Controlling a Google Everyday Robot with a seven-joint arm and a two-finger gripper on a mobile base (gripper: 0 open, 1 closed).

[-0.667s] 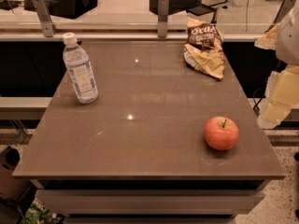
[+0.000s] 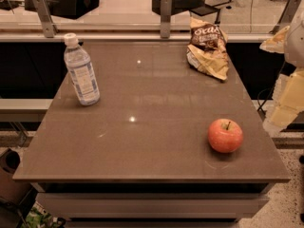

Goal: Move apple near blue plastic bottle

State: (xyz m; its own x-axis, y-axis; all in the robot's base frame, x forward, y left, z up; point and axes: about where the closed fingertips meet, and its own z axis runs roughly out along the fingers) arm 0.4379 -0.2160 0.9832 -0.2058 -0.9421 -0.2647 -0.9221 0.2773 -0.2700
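The fingers of my gripper should next close around the middle of the red-orange apple (image 2: 226, 137), on the apple's near and far sides.
The red-orange apple (image 2: 225, 135) with a short dark stem sits on the brown table (image 2: 142, 141), near its front right corner. The blue plastic bottle (image 2: 81, 71), clear with a white cap and a pale label, stands upright at the table's back left, far from the apple. My gripper (image 2: 278, 120) hangs at the right edge of the view, just beyond the table's right edge and to the right of the apple, apart from it. It holds nothing that I can see.
A brown and yellow chip bag (image 2: 207, 47) lies at the back right of the table. A rail with metal posts (image 2: 165, 16) runs behind the table. A dark bin (image 2: 9, 175) stands on the floor at the lower left.
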